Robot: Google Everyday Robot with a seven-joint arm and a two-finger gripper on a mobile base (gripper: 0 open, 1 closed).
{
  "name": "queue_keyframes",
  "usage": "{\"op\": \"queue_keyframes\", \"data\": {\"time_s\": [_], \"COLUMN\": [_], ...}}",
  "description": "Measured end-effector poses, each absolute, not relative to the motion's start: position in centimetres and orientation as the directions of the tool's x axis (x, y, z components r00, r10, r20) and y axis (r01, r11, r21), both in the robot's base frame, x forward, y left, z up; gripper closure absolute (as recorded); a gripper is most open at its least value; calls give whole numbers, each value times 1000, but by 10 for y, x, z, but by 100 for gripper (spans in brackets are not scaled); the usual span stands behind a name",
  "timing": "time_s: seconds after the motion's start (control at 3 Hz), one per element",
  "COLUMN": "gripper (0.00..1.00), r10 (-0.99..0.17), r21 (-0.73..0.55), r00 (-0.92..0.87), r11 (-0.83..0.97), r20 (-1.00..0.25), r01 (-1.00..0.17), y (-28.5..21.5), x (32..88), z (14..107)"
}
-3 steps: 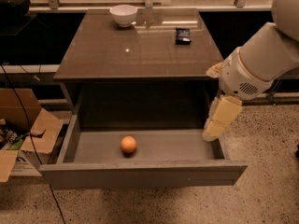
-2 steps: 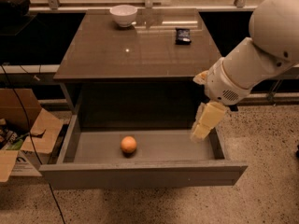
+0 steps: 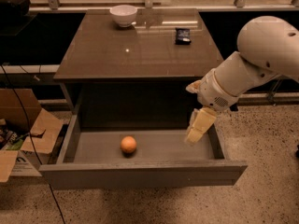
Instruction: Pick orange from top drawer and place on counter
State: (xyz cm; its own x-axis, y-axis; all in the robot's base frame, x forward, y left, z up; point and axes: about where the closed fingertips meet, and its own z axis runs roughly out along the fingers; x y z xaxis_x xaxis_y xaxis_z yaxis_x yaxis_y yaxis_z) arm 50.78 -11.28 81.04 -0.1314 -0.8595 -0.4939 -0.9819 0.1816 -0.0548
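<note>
Next, I should move my gripper to the orange in the open top drawer and close it around the orange's sides [image 3: 128, 144].
The orange [image 3: 128, 144] lies on the floor of the open top drawer [image 3: 140, 174], left of its middle. The drawer is pulled out below the glossy brown-grey counter [image 3: 140, 50]. My gripper [image 3: 198, 127] hangs over the right end of the drawer, pointing down, well to the right of the orange and apart from it. The white arm [image 3: 254, 62] comes in from the right.
A white bowl [image 3: 124, 15] stands at the back of the counter and a small dark packet [image 3: 182, 35] lies at the back right. A cardboard box [image 3: 23, 134] and a black cable [image 3: 18, 106] are on the floor to the left.
The arm and gripper have moved left, from beside the drawer's right wall to over the drawer's right end. The orange has not moved.
</note>
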Motion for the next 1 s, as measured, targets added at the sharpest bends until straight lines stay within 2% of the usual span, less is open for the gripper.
{"op": "queue_keyframes", "data": {"time_s": [0.33,1.0], "gripper": [0,0], "r10": [-856,-794], "r21": [-32,29], "r00": [-161,-194], "r11": [202,217], "r20": [-491,-576], "r01": [-979,-976], "y": [-104,-55], "x": [509,524], "z": [796,741]}}
